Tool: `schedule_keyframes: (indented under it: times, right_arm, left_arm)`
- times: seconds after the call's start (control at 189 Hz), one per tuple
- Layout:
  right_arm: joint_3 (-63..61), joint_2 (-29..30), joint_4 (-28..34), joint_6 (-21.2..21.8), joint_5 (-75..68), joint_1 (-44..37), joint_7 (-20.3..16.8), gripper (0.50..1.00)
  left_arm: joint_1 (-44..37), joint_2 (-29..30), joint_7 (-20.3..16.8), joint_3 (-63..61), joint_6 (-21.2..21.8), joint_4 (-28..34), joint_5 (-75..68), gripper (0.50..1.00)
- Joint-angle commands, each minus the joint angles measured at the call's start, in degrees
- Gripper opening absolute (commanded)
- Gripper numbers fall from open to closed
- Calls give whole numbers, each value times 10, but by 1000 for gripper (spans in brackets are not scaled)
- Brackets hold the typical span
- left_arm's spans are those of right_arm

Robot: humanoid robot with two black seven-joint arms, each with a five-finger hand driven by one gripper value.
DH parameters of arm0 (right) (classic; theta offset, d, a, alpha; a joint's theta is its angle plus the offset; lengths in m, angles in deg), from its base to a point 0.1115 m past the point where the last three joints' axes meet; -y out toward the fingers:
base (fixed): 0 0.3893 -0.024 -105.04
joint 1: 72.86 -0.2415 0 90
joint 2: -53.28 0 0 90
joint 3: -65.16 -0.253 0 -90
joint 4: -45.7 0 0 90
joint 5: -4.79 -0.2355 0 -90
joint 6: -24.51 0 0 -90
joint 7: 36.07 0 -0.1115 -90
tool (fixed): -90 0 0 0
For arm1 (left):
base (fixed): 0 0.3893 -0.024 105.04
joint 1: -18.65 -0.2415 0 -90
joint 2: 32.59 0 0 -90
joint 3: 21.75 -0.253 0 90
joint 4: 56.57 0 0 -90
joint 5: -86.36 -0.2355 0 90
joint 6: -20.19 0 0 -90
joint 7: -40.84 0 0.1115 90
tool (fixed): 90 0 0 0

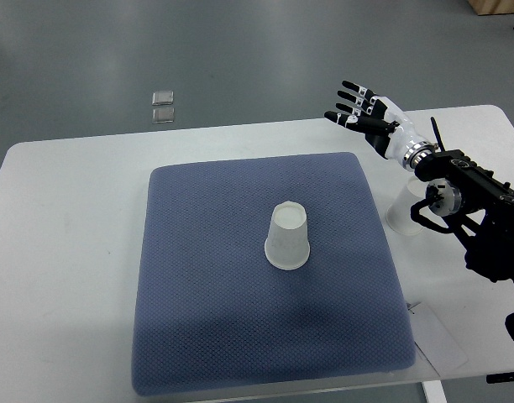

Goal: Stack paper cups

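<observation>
The robot's right gripper should close around the upper part of the cup (414, 188) that stands on the white table next to the blue-grey mat.
A white paper cup (287, 238) stands upside down near the middle of the blue-grey mat (207, 294). A second, white cup (403, 214) stands on the white table to the right of the mat, partly hidden behind my right arm. My right hand (360, 114) is raised over the table's far right part, beyond the mat's far right corner. Its fingers are spread and hold nothing. It is well away from both cups. My left arm does not show.
The white table (64, 252) carries the mat. Two small clear square objects (163, 107) lie on the grey floor beyond the table's far edge. A paper sheet (437, 340) lies at the mat's near right corner.
</observation>
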Motion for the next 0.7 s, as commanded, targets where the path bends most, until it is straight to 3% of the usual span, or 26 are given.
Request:
schedule_keyframes:
  times: [0.0,0.692]
  right_arm:
    - [0,-2,3,0,0,1,0,915]
    - [23,12,3,0,20,-1,0,915]
  left_arm:
    - [0,0,0,-1,0,0,0,1000]
    - [-1,0,0,2,0,1,0,1000]
